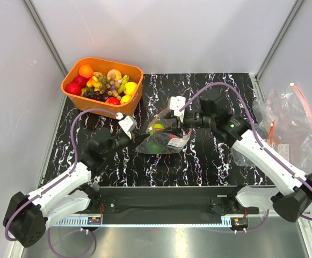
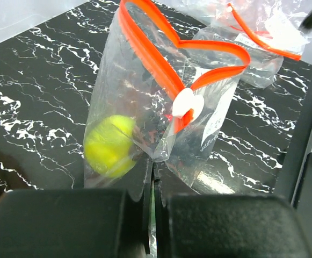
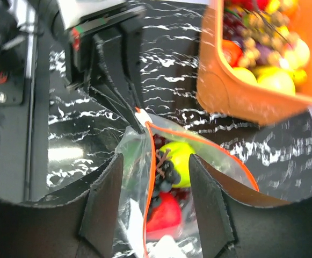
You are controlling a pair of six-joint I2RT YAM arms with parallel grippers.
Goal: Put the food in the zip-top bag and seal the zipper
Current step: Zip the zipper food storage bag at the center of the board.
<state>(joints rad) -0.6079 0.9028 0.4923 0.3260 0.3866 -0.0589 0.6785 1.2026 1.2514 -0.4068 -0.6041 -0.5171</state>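
I pinch plastic below the white slider with my left gripper, so it should open and take the orange-red zipper's end (image 2: 181, 126) before my right gripper pulls the slider.
The clear zip-top bag (image 1: 164, 141) lies mid-table with its orange-red zipper (image 3: 151, 177) standing open. Inside it are a dark grape bunch (image 3: 165, 169), a yellow-green fruit (image 3: 181, 156) and a red apple (image 3: 164, 212). My left gripper (image 1: 138, 135) is shut on the bag's left corner; the plastic is pinched between its fingers (image 2: 151, 180). The left wrist view shows the zipper loop (image 2: 150, 59), the white slider (image 2: 188, 105) and the yellow-green fruit (image 2: 110, 145). My right gripper (image 3: 156, 161) is open, its fingers on either side of the bag's mouth, also seen from above (image 1: 170, 124).
An orange basket (image 1: 75, 94) with several more toy fruits stands at the back left, close to the right gripper in its wrist view (image 3: 241, 102). A pile of spare clear bags (image 1: 287, 118) lies off the mat's right edge. White walls surround the table.
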